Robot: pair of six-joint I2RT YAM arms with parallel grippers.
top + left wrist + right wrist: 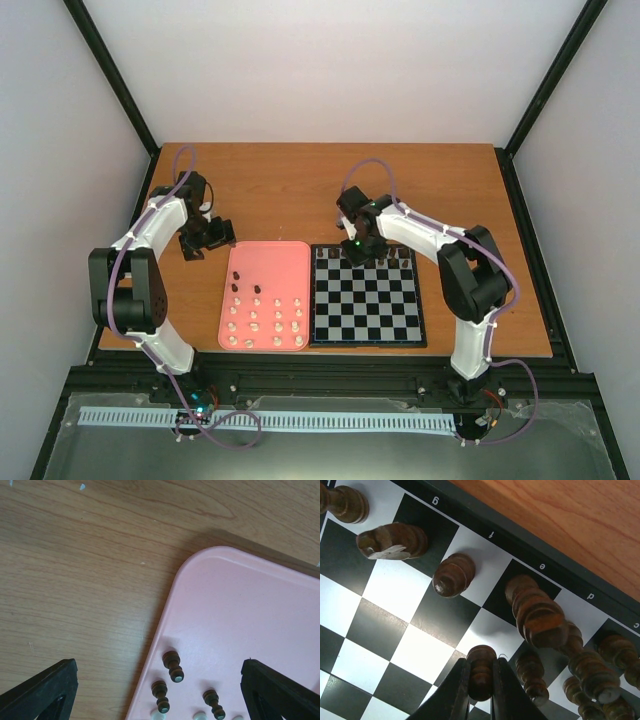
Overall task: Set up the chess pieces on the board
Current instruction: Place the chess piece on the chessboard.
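My right gripper should put the dark pawn down on the white square (pixel 357 264) (pixel 487 642) next to the end pawn of the dark row.
The board (pixel 366 300) lies right of centre, with dark pieces (pixel 400 257) along its far rows. My right gripper (pixel 362 252) hangs over the board's far edge; in the right wrist view it (pixel 481 677) is shut on a dark pawn (pixel 481 667), held over the second row beside other dark pieces (pixel 452 574). My left gripper (pixel 205 238) is open, over the table by the pink tray's far left corner. In the left wrist view its fingers (pixel 42 692) stand wide apart, with three dark pawns (pixel 173 665) on the tray (pixel 240 610) between them. Cream pieces (pixel 265 325) stand in rows on the tray.
The pink tray (pixel 290 262) lies directly left of the board, touching it. The wooden table (pixel 280 190) extends behind both. Black frame posts stand at the table's corners, and a metal rail runs along the near edge.
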